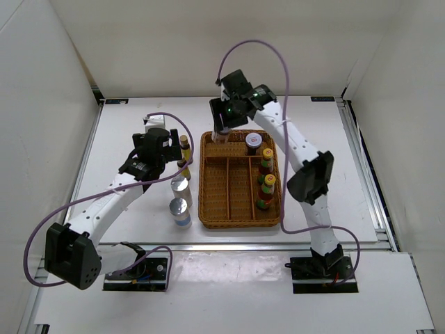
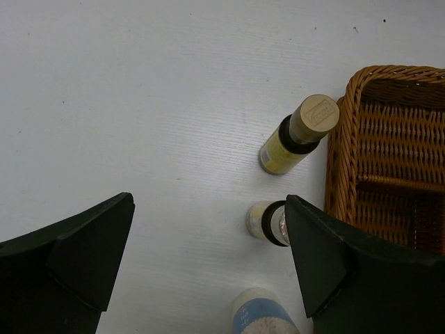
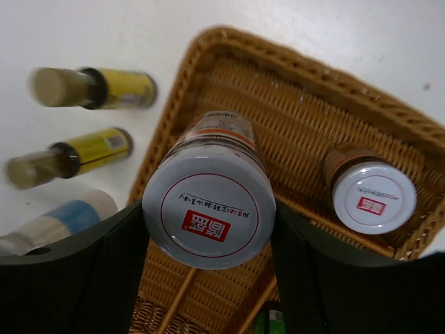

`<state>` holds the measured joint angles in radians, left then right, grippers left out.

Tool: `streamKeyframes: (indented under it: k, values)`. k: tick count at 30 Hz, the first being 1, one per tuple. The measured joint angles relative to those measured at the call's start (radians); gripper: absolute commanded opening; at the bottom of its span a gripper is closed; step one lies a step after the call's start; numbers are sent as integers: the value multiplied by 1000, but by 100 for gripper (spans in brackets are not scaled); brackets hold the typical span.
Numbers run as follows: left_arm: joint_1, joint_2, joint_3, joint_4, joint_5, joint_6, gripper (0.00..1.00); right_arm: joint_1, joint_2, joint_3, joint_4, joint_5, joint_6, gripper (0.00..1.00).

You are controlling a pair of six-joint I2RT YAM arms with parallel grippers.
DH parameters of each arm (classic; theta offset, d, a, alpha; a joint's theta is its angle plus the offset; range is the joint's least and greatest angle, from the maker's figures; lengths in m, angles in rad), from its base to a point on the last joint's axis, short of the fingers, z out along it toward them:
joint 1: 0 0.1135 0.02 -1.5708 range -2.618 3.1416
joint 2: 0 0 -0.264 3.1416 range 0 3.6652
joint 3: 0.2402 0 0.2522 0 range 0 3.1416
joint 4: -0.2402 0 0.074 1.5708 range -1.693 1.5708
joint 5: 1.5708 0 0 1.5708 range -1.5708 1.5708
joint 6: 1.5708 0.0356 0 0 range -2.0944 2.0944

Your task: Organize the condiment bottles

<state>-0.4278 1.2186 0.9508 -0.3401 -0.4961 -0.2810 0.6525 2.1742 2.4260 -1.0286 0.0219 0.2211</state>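
Note:
The robot's right gripper needs to release the pale-lidded jar in the tray's back compartment point(image 1: 229, 146) point(image 3: 281, 125), close beside the matching jar.
My right gripper point(image 3: 206, 226) is shut on a pale-lidded jar point(image 3: 206, 209) with a red logo, over the back left of the wicker tray point(image 1: 240, 209). The jar is held up off the tray floor. A matching jar point(image 3: 373, 197) stands in the tray's back right corner. Two red yellow-capped sauce bottles point(image 1: 266, 161) point(image 1: 265, 191) stand in the right compartment. Left of the tray are two yellow-labelled bottles point(image 2: 299, 136) point(image 2: 268, 221) and two silver-topped cylinders point(image 1: 181, 189) point(image 1: 180, 211). My left gripper point(image 2: 208, 271) hangs open above the table beside them, holding nothing.
The tray's left and middle long compartments point(image 1: 217, 188) hold nothing. White walls enclose the table, and a metal rail point(image 1: 365, 167) runs along its right side. The tray's woven rim point(image 2: 341, 139) stands close to the right of the nearer yellow-labelled bottle.

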Motion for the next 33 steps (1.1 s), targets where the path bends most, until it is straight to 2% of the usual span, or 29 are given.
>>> streamKeyframes:
  k: [7,27,33]
  values:
    - [-5,-6,0,0,0,-2,100,-25,171,33,-51,-18,11,1]
    - [-6,-11,0,-12,-8,-2,100,-90,174,80,-47,-19,68,7]
    - [-6,-11,2,-14,-9,-2,100,-89,174,80,-47,-10,91,17]
